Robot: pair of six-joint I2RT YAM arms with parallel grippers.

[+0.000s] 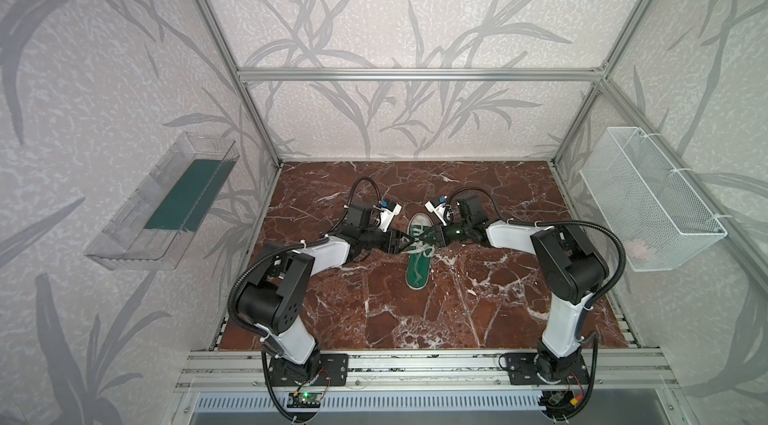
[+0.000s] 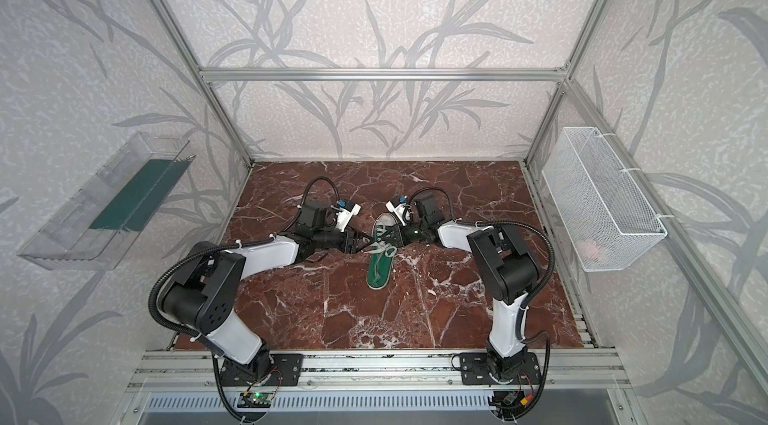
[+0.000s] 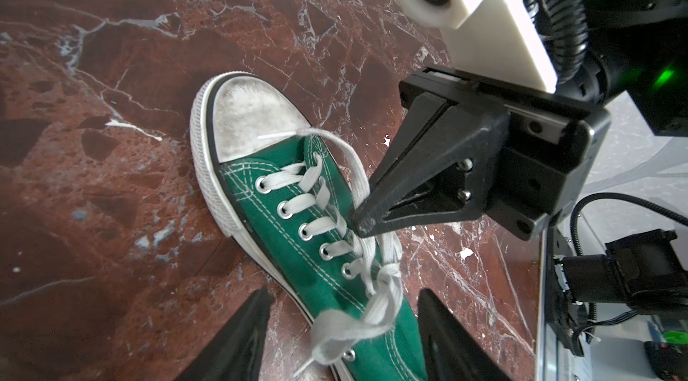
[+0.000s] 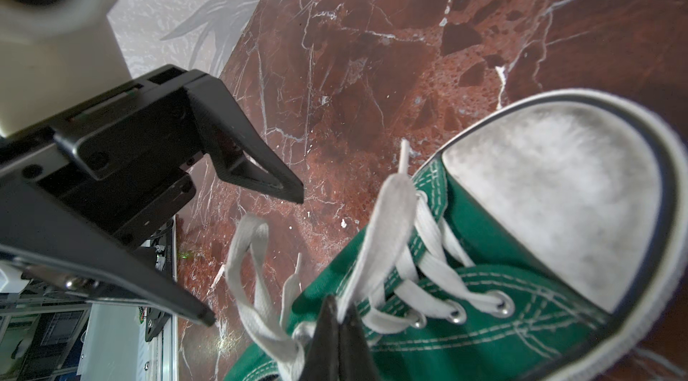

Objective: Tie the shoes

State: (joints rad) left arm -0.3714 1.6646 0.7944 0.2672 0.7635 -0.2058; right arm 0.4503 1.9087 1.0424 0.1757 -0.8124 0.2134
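Next, my left gripper pinches the loop [image 3: 333, 334] of lace that lies loose between its open fingers, before my right gripper pulls its piece of the lace tight.
A green sneaker [image 1: 419, 254] [image 2: 380, 254] with a white toe cap lies mid-table, toe toward the back wall. Its white laces cross in a knot [image 3: 387, 275] over the top eyelets. My left gripper [image 1: 400, 242] [image 3: 342, 308] is open at the shoe's left side, and a loose lace loop [image 3: 346, 327] [image 4: 242, 248] lies between its spread fingers without being pinched. From the right, my right gripper [image 1: 432, 236] [image 4: 337, 304] is shut on a lace strand [image 4: 387, 219] whose end trails toward the toe cap. The two grippers nearly meet over the shoe.
The red marble tabletop [image 1: 478, 306] surrounds the shoe. On the left wall hangs a clear plastic bin [image 1: 162, 202] with a green pad in it, and on the right wall a white wire basket [image 1: 652, 198]. An aluminium rail [image 1: 415, 364] runs along the front edge.
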